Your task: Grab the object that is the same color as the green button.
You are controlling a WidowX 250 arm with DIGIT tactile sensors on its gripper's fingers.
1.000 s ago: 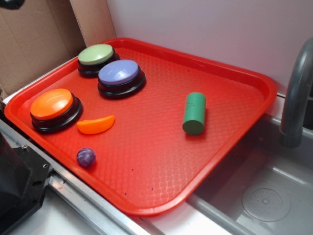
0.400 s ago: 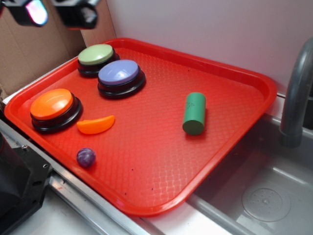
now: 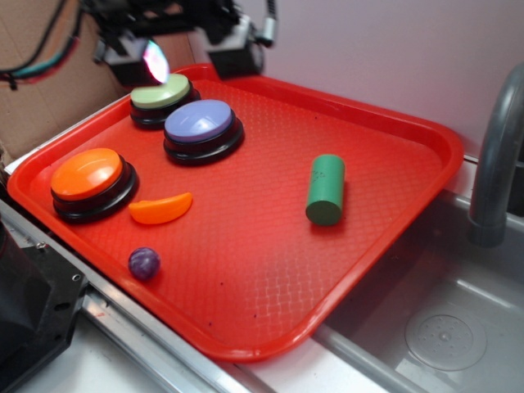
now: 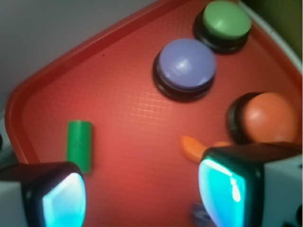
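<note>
The fingers of my gripper need to close on the near half (image 3: 326, 196) (image 4: 79, 158) of the dark-green cylinder, one on each long side of the cylinder.
The object, a dark-green cylinder (image 3: 326, 189), lies on its side right of centre on the red tray (image 3: 409, 196); the wrist view shows it (image 4: 79, 144) at lower left. The green button (image 3: 161, 92) sits at the tray's far left corner, seen in the wrist view (image 4: 226, 20) at top right. My gripper (image 3: 187, 51) hangs high over the tray's back left, above the green button and well away from the cylinder. It is open, with only bare tray between its glowing fingers (image 4: 144, 201).
A lavender-blue button (image 3: 201, 124), an orange button (image 3: 88, 175), an orange wedge (image 3: 161, 208) and a small purple ball (image 3: 144, 263) also lie on the tray. A sink basin (image 3: 442, 327) and grey faucet (image 3: 498, 164) stand at the right. Cardboard (image 3: 49, 74) lines the back left.
The gripper has come into the exterior view from the top left and moved right and down, over the tray's back left. Nothing on the tray has moved.
</note>
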